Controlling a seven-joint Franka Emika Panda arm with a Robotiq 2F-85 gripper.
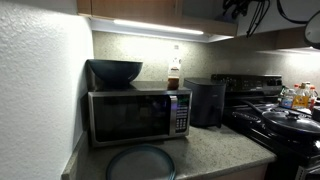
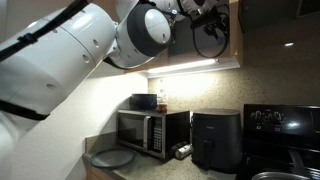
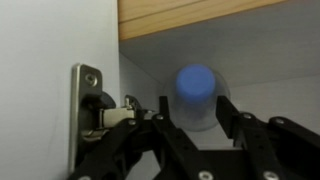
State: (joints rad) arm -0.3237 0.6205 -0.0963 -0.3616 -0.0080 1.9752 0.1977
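The metal hinge is crowding my gripper's finger next to the clear bottle, so I should open up, back away from the hinge, turn my wrist and grab the bottle (image 3: 197, 113).
In the wrist view a clear bottle (image 3: 196, 88) with a blue cap stands upright on a white cabinet shelf. My gripper (image 3: 200, 112) reaches in from below, with one black finger on each side of the bottle's body just under the cap. The fingers (image 3: 163, 112) are closing around its sides, but the jaws are not yet shut on it. The bottle's lower part is hidden behind the gripper. In an exterior view the arm (image 2: 60, 50) stretches up to the wall cabinet, with the gripper (image 2: 208, 22) at the cabinet's dark opening.
A metal hinge (image 3: 93, 105) and the white cabinet side (image 3: 40, 60) are close on the left. A wooden edge (image 3: 200, 14) runs above. Below stand a microwave (image 1: 138, 116) with a bowl (image 1: 116, 71) on top, an air fryer (image 1: 205, 102), a plate (image 1: 140, 162) and a stove (image 1: 285, 125).
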